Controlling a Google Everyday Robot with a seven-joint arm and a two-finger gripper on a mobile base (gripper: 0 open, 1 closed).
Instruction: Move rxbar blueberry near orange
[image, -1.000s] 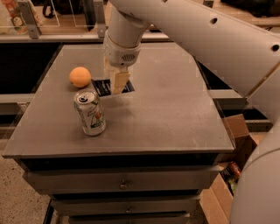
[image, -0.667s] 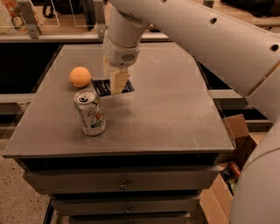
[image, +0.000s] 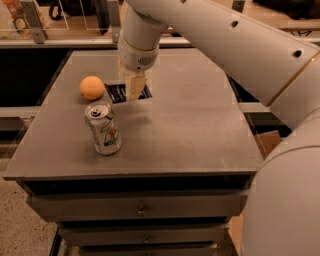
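The robot's gripper needs to release the rxbar blueberry on the grey table (image: 123, 87), next to the orange and behind the soda can.
The rxbar blueberry (image: 116, 92) is a flat dark navy wrapper with pale lettering. It lies at the table's left rear, just right of the orange (image: 92, 87), with a small gap between them. My gripper (image: 134, 89) comes down from the white arm directly over the middle of the bar and hides that part of it. The bar's two ends show on either side of the gripper. I cannot tell whether the bar rests on the table or is held just above it.
A white-green soda can (image: 103, 128) stands upright in front of the orange and bar, nearer the front-left of the grey table (image: 190, 130). The large white arm (image: 235, 45) spans the upper right. Drawers sit below the tabletop; a cardboard box (image: 267, 142) is at the right.
The gripper and the bar sit slightly farther back on the table than before. The orange and the can have not moved.
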